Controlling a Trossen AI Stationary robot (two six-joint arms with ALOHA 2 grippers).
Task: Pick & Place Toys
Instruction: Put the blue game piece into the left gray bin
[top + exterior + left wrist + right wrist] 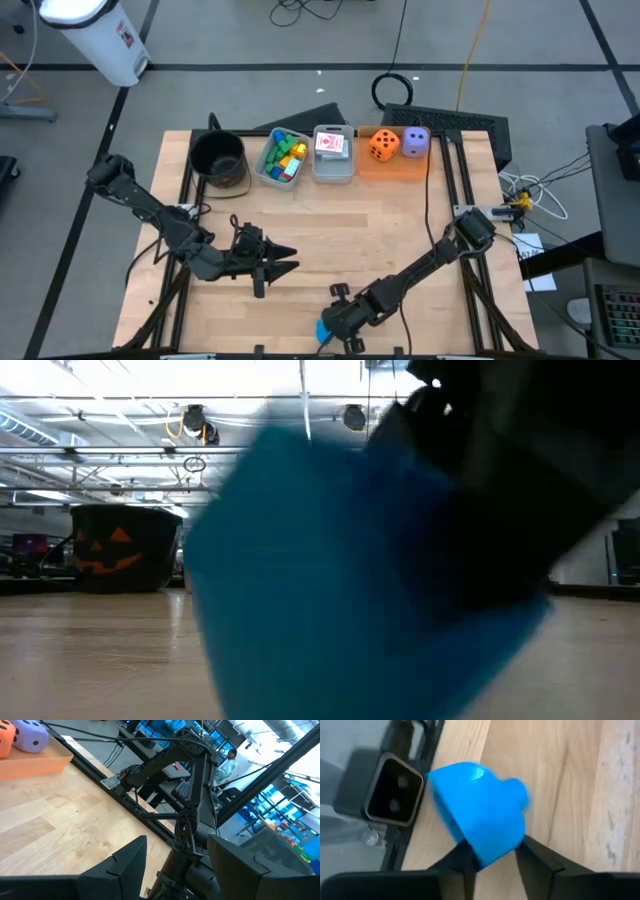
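The blue block tilts, only its corner between my right fingers, so next I lower it and pinch the block's open edge (pixel 451 815).
A hollow blue plastic game piece is at the table's near edge, close to the low camera (pixel 392 790), and fills the low view (pixel 350 580). My right gripper (pixel 335 325) reaches down to it and is shut on it. My left gripper (pixel 285 258) hovers open over the table's left middle and holds nothing; its fingers point toward the right arm. Far back, a clear bin (pixel 284 158) holds coloured blocks, and a second bin (pixel 333 152) holds playing cards. An orange die (pixel 384 145) and a purple die (pixel 416 142) sit on the flat orange tray (pixel 395 168). My right gripper pinches the blue game piece between its two fingers (pixel 465 862) at a corner of the game piece's wide open end (pixel 492 852). The fingers slant down from the table's right side. I cannot tell whether the game piece still rests on the wood or is lifted clear of it.
A round black pot (pixel 218 157) with a pumpkin face stands at the far left, beside the bins. The black frame rail and the low camera box run along the near edge, next to the game piece. Bare wood lies between the arms and the far row.
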